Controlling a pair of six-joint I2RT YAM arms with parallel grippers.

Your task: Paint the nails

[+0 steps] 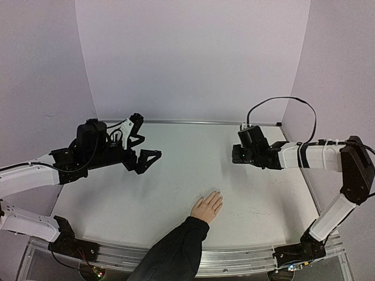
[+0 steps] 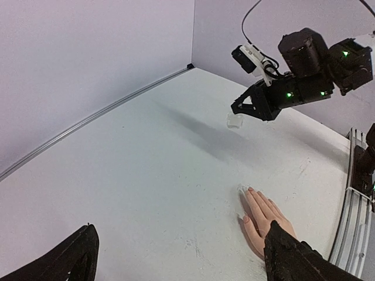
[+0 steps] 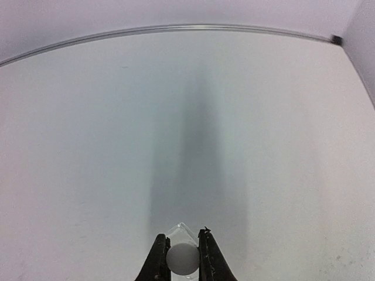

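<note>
The small clear bottle, now held beyond the hand, will go down from my right gripper, which will set it on the bare white table (image 1: 258, 175) between the fingertips and the side.
A light-skinned hand (image 1: 207, 206) with a dark sleeve (image 1: 173, 253) lies flat, palm down, near the front middle of the table. Its nails show as tiny pale tips at the fingertips (image 2: 251, 189) and on the thumb (image 2: 246, 220). My right gripper (image 1: 234, 156) hovers right of centre, beyond the hand, shut on a small clear bottle with a white cap (image 3: 183, 258). The bottle also shows in the left wrist view (image 2: 234, 121). My left gripper (image 1: 143, 143) is open and empty at the left, well away from the hand. One of its fingers (image 2: 65, 261) shows at the left wrist view's bottom left.
The white table (image 1: 176, 175) has a metal rail along its far edge (image 1: 193, 122) and pale walls behind. A metal frame runs along the near edge (image 1: 234, 260). A black cable (image 1: 281, 102) loops above the right arm.
</note>
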